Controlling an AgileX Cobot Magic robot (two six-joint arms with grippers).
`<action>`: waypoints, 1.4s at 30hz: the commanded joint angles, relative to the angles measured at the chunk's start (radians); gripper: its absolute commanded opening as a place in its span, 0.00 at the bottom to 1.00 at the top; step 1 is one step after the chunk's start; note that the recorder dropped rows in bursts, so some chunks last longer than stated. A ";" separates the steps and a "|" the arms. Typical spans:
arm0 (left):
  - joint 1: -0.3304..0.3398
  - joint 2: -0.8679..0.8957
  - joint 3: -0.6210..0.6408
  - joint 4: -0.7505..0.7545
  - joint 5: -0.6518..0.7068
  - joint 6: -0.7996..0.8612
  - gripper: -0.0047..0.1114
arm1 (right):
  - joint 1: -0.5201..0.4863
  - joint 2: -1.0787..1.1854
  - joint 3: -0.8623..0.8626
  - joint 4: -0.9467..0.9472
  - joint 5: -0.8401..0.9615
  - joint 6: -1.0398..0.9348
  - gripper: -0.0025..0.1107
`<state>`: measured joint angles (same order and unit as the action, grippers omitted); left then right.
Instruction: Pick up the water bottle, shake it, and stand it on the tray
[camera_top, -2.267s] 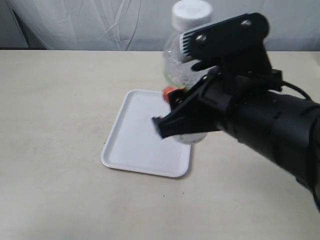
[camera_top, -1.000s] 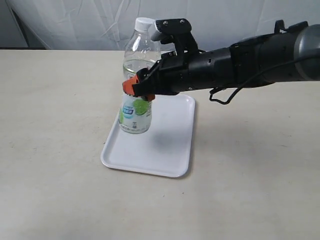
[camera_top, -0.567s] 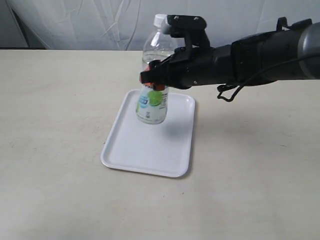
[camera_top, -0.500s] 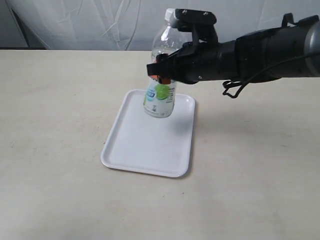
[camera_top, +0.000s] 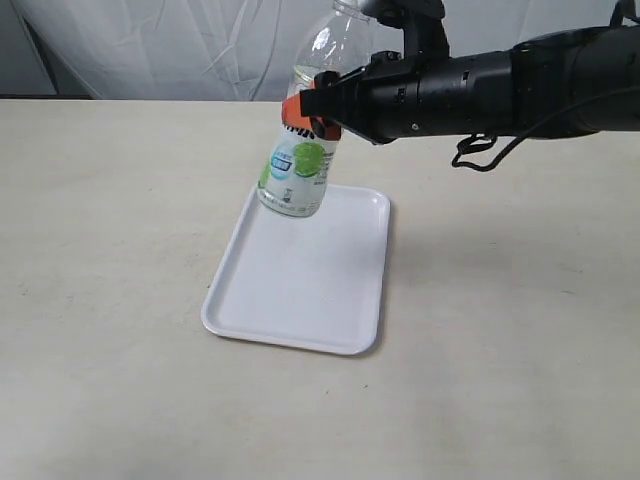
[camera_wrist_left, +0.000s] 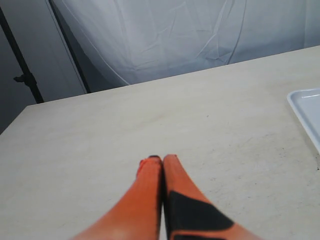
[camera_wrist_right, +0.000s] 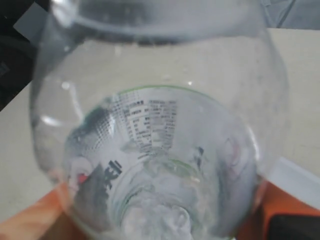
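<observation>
The water bottle will stand upright on the middle of the white tray (camera_top: 297, 275) when my right gripper lets go of it.
The water bottle (camera_top: 297, 165) hangs tilted in the air above the far end of the white tray (camera_top: 290, 290), its base swung left and its cap out of frame at the top. My right gripper (camera_top: 312, 108) is shut on the bottle's middle, reaching in from the right. In the right wrist view the clear bottle (camera_wrist_right: 160, 140) fills the frame between orange fingers (camera_wrist_right: 35, 222). My left gripper (camera_wrist_left: 161, 161) is shut with nothing in it, high over bare table, out of the exterior view.
The tray's corner (camera_wrist_left: 306, 111) shows at the edge of the left wrist view. A white curtain (camera_top: 200, 50) hangs behind the beige table (camera_top: 100, 250). The right arm (camera_top: 520, 85) stretches across the far right.
The right gripper has lifted the bottle higher and carried it right, then tilted it so the base swings left. The tray has not moved.
</observation>
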<state>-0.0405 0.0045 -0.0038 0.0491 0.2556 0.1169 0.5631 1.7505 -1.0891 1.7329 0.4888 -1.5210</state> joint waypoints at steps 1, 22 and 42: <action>0.000 -0.005 0.004 -0.002 -0.010 -0.003 0.04 | -0.004 -0.013 -0.003 0.012 0.111 -0.139 0.01; 0.000 -0.005 0.004 -0.002 -0.010 -0.003 0.04 | 0.236 -0.208 0.057 0.012 -0.072 -0.161 0.01; 0.000 -0.005 0.004 -0.002 -0.010 -0.003 0.04 | 0.266 -0.173 0.251 -1.624 -0.799 1.508 0.01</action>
<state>-0.0405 0.0045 -0.0038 0.0491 0.2556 0.1169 0.8505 1.5674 -0.8645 0.5176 -0.1932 -0.4228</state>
